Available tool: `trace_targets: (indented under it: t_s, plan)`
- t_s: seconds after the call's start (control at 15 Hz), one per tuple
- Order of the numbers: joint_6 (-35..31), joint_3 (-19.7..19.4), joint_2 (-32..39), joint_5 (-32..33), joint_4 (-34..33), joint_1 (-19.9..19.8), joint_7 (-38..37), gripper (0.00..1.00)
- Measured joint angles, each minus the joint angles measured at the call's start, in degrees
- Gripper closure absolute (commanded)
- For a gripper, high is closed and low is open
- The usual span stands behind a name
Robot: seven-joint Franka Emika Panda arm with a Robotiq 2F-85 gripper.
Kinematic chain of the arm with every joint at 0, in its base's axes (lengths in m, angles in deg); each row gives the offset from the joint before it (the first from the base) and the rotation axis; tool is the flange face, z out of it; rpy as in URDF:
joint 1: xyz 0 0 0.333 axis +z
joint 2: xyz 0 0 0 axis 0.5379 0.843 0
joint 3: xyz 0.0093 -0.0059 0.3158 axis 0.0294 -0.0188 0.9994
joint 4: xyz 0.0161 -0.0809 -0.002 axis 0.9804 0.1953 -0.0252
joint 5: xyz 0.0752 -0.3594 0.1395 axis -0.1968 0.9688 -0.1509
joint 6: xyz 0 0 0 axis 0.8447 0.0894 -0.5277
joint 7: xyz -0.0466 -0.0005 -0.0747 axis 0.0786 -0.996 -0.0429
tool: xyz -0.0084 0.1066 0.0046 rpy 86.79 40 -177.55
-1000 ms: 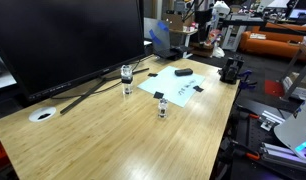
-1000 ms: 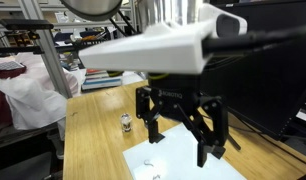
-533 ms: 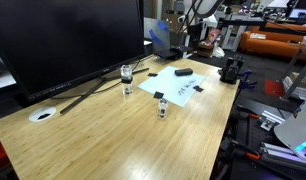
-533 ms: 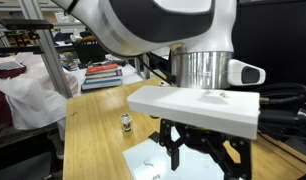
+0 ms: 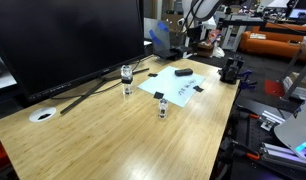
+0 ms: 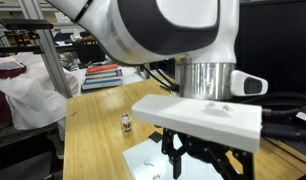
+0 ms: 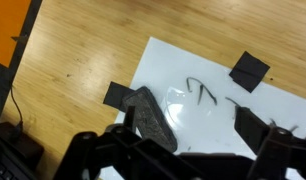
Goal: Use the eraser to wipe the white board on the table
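Note:
The robot's gripper needs to next move down to the black eraser on the white board and close on the eraser's long sides [image 5: 184, 72] [image 7: 152, 121].
The white board [image 7: 173, 60] lies flat on the wooden table [image 7: 83, 50] and carries a few dark marks. The black eraser [image 7: 153, 116] lies on the board's left part in the wrist view. My gripper [image 7: 191, 130] is open above the board, and its left finger is still well above the eraser, not holding it. In the first exterior view the board [image 5: 179, 89] [image 6: 143, 162] shows, with the eraser [image 5: 182, 72] near its far edge. In an exterior view the gripper [image 6: 200, 165] hangs high over the board, and the eraser is hidden there.
A few flat black pieces [image 7: 250, 68] [image 7: 117, 95] sit at the board's edges. Two small glass items [image 5: 126, 75] [image 5: 162, 108] stand near the board. A round white disc [image 5: 42, 114] lies at the left. A large black monitor [image 5: 63, 40] stands behind.
The arm has come down toward the board and closer to the exterior camera, so the wrist fills that view. The gripper has stayed open. The eraser and board have not moved.

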Motion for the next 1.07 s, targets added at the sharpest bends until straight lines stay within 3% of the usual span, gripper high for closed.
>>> trace_targets:
  t_s: [0.47,0.87,1.07]
  plan:
    - [-0.4,1.0,11.8,-1.1,-7.1,-1.3,4.5,0.0]
    - [0.3,2.7,18.0,-5.2,-13.2,-6.4,19.2,0.0]
    - [1.3,3.3,18.3,-5.6,-14.1,-6.9,20.4,0.0]
